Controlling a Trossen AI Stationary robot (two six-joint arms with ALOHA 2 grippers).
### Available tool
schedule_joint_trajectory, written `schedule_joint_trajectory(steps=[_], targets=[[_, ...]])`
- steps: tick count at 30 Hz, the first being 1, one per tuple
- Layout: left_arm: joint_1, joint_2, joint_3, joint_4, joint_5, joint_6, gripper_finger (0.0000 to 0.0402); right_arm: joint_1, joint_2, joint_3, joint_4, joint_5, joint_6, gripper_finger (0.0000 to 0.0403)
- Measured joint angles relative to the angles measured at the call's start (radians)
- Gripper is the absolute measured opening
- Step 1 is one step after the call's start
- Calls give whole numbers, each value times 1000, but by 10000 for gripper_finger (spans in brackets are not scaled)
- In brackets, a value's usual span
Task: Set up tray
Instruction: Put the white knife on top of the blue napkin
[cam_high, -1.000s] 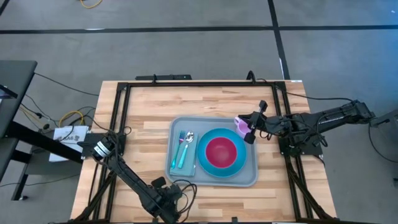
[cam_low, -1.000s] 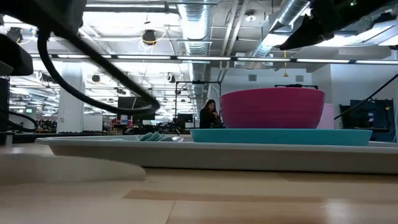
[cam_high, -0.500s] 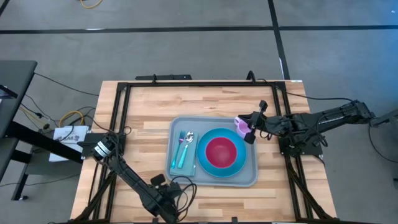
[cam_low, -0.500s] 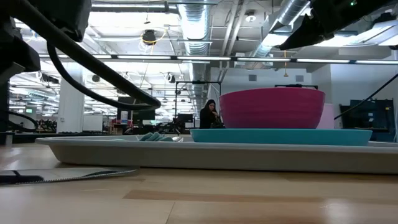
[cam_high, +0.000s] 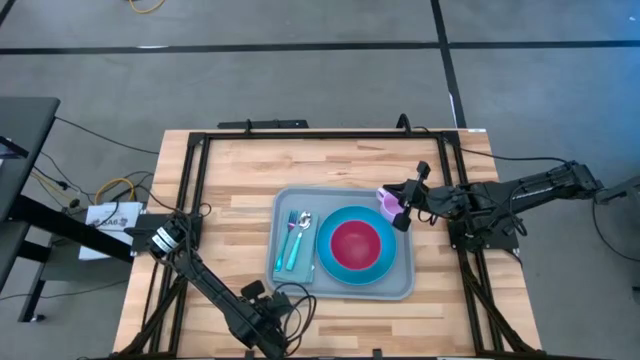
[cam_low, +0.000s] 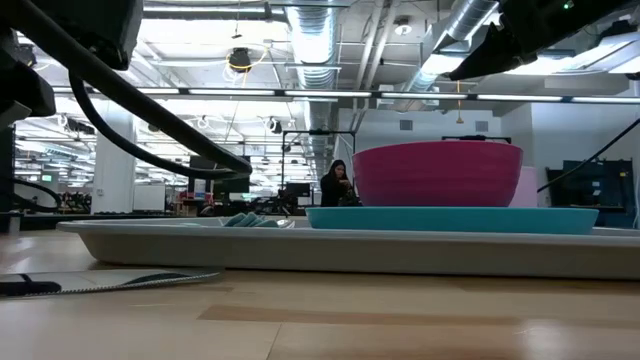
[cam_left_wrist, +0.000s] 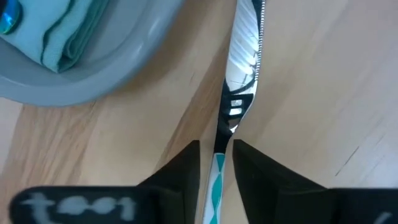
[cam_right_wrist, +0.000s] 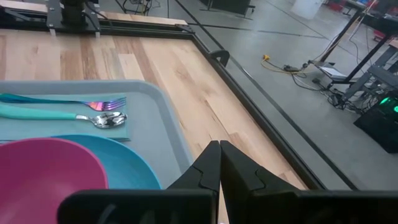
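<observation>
The left gripper's fingers sit where the knife's handle meets its blade, so the robot should open them and take the knife's handle farther from the blade (cam_left_wrist: 214, 194).
The grey-blue tray (cam_high: 402, 283) lies mid-table. It holds a blue plate (cam_high: 349, 262) with a magenta bowl (cam_high: 356, 243), a teal napkin (cam_high: 285, 262) with fork and spoon, and a pink cup (cam_high: 384, 198) in its far right corner. A knife (cam_left_wrist: 241, 74) with a teal-patterned handle (cam_left_wrist: 216, 180) lies flat on the wood (cam_low: 120, 281) beside the tray's near left corner. My left gripper (cam_left_wrist: 216, 167) is open a little, one finger on each side of the handle, with wood showing between. My right gripper (cam_right_wrist: 219, 163) is shut and hovers by the cup (cam_high: 402, 207).
A black metal frame (cam_high: 300, 133) runs round the table's edges. Bare wood lies left of the tray (cam_high: 230, 230) and beyond its far rim (cam_high: 330, 165). Loose cables hang by the left arm (cam_high: 295, 300). A person sits far off in the room (cam_low: 336, 183).
In the low view the knife's blade, a raised blurred shape a second ago, has come down and now lies flat on the table near the tray's near left corner. The left arm's cable has shifted a little. The right arm has kept still.
</observation>
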Motion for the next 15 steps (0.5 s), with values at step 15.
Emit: schedule_joint_trajectory(steps=[15], targets=[[13,1,13,-6,-72,-247,0,0,0,0,0,0,0,0]])
